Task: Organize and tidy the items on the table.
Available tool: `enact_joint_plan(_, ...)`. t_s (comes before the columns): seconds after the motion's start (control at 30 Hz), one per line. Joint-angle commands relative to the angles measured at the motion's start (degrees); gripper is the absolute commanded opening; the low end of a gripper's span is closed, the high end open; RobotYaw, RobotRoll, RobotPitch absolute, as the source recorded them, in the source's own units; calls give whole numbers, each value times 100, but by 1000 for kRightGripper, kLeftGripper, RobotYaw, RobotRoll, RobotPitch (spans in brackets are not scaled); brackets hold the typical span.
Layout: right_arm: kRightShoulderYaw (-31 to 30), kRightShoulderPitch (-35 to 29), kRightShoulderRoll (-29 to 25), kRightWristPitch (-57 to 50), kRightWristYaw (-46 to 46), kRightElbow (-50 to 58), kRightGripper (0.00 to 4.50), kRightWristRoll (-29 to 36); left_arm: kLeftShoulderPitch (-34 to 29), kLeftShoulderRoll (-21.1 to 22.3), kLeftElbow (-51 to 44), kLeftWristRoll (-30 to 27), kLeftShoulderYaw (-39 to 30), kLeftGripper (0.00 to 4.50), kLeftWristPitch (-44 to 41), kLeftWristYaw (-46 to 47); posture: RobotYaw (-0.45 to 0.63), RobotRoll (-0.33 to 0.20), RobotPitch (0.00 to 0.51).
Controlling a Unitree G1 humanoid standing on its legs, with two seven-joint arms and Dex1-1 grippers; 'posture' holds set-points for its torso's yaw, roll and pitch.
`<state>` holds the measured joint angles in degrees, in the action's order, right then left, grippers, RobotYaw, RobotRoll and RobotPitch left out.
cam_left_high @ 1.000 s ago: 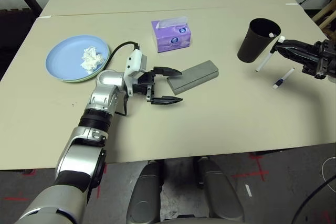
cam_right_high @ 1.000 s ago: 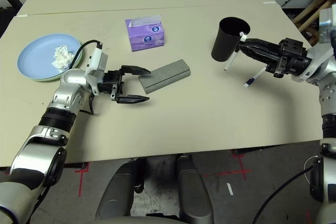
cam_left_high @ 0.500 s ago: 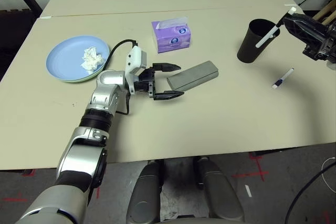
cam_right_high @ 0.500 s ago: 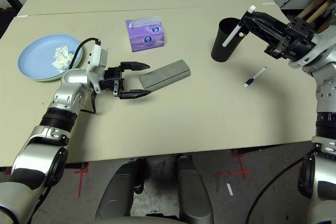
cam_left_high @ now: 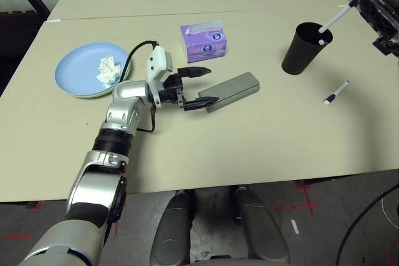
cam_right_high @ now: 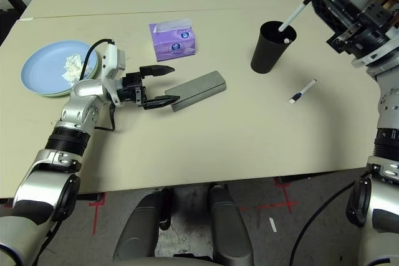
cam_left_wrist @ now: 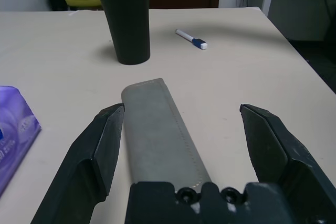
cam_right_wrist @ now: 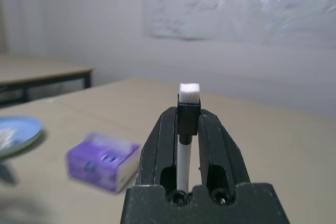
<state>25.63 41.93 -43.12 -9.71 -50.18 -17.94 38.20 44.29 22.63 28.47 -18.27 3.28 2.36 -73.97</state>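
Note:
My right gripper is holding the white pen. The pen now hangs over the black cup. It will release the pen inside the opening of the black cup (cam_left_high: 302, 34).
The grey glasses case (cam_left_high: 232, 90) lies mid-table (cam_left_high: 249, 154). My left gripper (cam_left_high: 204, 85) is open with one finger on each side of the case's near end; in the left wrist view the case (cam_left_wrist: 157, 129) runs between the fingers (cam_left_wrist: 105, 145). A light blue plate (cam_left_high: 78, 66) holds the crumpled white tissue (cam_left_high: 107, 70) and rests on the pale green plate (cam_left_high: 93, 95). My right gripper (cam_right_high: 329, 1) is shut on a white pen (cam_right_high: 298, 12), whose lower tip hangs over the black cup (cam_left_high: 305, 48). The sunglasses are out of view.
A purple tissue box (cam_left_high: 204, 42) stands just behind the case. A second white pen with a blue band (cam_left_high: 335, 93) lies on the table to the right of the cup. A seam runs across the table behind the box.
My left gripper has moved slightly toward the back of the table, and its open fingers still flank the case's end. My right gripper has lifted the white pen higher, from beside the cup to over it.

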Motion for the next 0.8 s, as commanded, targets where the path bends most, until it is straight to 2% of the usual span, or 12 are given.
enact_joint_plan(0.03, 107, -48, -19, 205, 97, -145, 402, -162, -124, 43, -182, -94, -4, 4500, -141, -114, -2, 0, 183)
enact_joint_plan(0.77, -244, -130, 582, 1022, 738, -188, 402, -977, -141, 142, -192, -63, -12, 4500, -191, -126, 8, 0, 180)
enact_joint_plan(0.8, -269, -147, 605, 1021, 775, -175, 752, -1011, -147, 147, -201, -63, -10, 4500, -196, -123, 9, 0, 179)
